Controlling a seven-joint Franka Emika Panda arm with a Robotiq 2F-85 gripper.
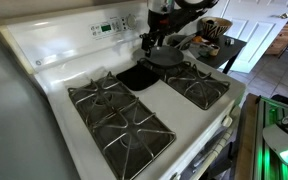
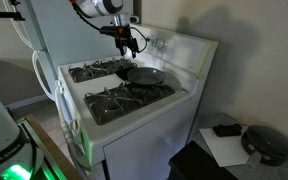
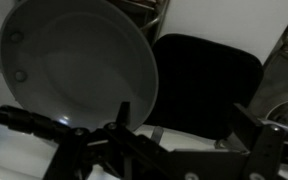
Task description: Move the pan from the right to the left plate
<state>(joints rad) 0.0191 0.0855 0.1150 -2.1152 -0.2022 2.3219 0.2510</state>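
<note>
Next, my gripper moves down next to the pan's rim [image 1: 148, 59] [image 3: 154, 96] beside the black centre plate and closes there.
A grey round pan [image 1: 169, 57] sits on the back burner grate of a white stove, also seen in an exterior view [image 2: 145, 74] and at the upper left of the wrist view [image 3: 74, 65]. My gripper [image 1: 149, 41] hangs just above the stove's back middle, beside the pan's edge, and shows in an exterior view [image 2: 127, 43]. In the wrist view the gripper [image 3: 184, 125] is open, with nothing between its fingers. Under it lies the black centre plate [image 3: 206, 90]. The pan's handle is not clear to see.
Black grates cover the burners on both sides [image 1: 114, 112] [image 1: 197, 86], with the black centre plate [image 1: 139, 75] between them. The stove's raised control panel [image 1: 104, 28] stands right behind the gripper. A table with clutter [image 1: 219, 40] stands beyond the stove.
</note>
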